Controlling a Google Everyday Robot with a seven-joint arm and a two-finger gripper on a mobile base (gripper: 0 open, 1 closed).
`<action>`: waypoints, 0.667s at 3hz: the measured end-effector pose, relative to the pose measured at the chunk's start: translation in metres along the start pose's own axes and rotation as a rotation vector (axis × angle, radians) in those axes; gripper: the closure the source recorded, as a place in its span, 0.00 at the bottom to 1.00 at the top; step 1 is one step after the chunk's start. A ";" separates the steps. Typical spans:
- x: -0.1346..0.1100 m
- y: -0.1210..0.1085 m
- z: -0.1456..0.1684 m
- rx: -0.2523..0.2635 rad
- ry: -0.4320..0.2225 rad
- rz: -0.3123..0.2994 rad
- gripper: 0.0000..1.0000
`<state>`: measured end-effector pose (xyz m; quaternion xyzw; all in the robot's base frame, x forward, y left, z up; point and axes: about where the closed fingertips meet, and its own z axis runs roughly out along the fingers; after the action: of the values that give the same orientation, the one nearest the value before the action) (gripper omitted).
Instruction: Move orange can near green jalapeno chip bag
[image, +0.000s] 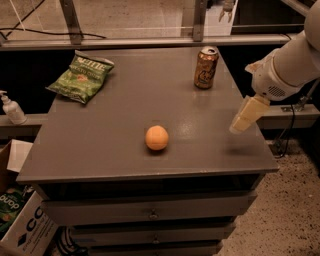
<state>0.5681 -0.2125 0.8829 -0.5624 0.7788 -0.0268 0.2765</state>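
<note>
Next, my gripper will go to the middle of the upright orange can (206, 69) and close there, around its side.
The orange can (206, 67) stands upright at the far right of the grey table top (115, 115). The green jalapeno chip bag (81, 76) lies flat at the far left. My gripper (245, 116) hangs from the white arm (287, 62) at the right, over the table's right edge, in front of and to the right of the can and apart from it.
A round orange ball (157, 137) sits near the table's front middle. A white pump bottle (11, 108) stands on a ledge at the left. Cardboard boxes (22, 225) lie on the floor at the lower left. Drawers (150, 212) run under the top.
</note>
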 end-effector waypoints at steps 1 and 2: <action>-0.002 -0.024 0.019 0.033 -0.044 0.063 0.00; -0.012 -0.070 0.040 0.079 -0.213 0.256 0.00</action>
<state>0.6489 -0.2165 0.8786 -0.4469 0.8087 0.0379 0.3807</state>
